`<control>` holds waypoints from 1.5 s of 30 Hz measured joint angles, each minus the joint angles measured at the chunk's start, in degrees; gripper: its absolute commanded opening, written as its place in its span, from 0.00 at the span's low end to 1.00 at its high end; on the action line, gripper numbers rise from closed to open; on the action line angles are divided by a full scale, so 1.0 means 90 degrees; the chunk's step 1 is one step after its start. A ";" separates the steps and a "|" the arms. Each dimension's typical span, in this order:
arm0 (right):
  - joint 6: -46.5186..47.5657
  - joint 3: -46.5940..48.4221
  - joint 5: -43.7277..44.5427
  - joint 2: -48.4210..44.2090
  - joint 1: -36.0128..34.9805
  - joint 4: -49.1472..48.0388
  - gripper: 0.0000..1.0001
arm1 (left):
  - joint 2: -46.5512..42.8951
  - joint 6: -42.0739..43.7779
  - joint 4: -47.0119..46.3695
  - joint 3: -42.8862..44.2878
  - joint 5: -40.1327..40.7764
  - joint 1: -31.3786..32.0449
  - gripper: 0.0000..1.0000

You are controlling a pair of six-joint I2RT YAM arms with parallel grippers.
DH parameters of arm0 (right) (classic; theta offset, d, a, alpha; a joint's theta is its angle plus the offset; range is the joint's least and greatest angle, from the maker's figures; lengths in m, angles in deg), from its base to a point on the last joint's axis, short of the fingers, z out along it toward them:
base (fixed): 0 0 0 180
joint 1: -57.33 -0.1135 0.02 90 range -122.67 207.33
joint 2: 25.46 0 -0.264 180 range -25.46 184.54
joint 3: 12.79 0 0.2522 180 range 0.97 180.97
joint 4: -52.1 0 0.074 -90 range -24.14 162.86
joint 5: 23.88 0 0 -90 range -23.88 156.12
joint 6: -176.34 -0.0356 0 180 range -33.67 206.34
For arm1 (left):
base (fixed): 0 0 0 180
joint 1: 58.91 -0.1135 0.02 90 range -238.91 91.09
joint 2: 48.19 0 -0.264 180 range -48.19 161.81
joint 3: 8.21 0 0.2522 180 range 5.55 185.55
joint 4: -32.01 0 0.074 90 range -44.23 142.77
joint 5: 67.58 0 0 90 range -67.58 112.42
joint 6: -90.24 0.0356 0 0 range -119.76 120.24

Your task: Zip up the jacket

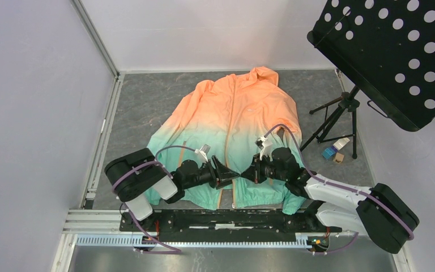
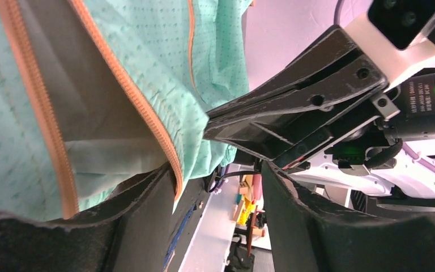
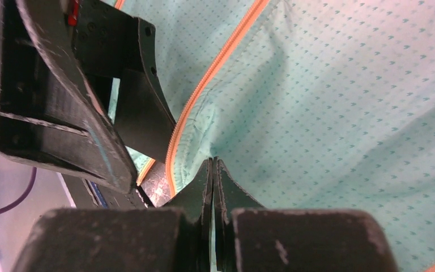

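I should hold the orange zipper edge with my left gripper while my right gripper, now pinching mint fabric beside it, takes that edge's lower end (image 3: 171, 182).
The jacket (image 1: 238, 107) lies flat on the grey table, hood at the far end, orange above and mint green below. Its centre zipper (image 1: 230, 136) is open at the hem. My right gripper (image 1: 251, 171) is shut on a pinch of mint fabric just right of the zipper tape, as the right wrist view (image 3: 213, 161) shows. My left gripper (image 1: 232, 173) faces it from the left, jaws partly open and closing. In the left wrist view (image 2: 215, 181) the jacket's orange zipper edge (image 2: 173, 164) lies against the left finger (image 2: 130, 226). The right gripper (image 2: 294, 107) is close ahead.
A black perforated music stand (image 1: 391, 51) on a tripod (image 1: 334, 119) stands at the right. Small coloured blocks (image 1: 334, 152) lie by its feet. An aluminium rail (image 1: 204, 238) runs along the near edge. Walls close in the left and far sides.
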 measured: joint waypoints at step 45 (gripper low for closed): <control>-0.0675 0.0874 0.2443 -0.1059 -0.2266 0.2079 0.48 | -0.2288 0.1268 0.4762 0.1190 0.0673 0.0100 0.02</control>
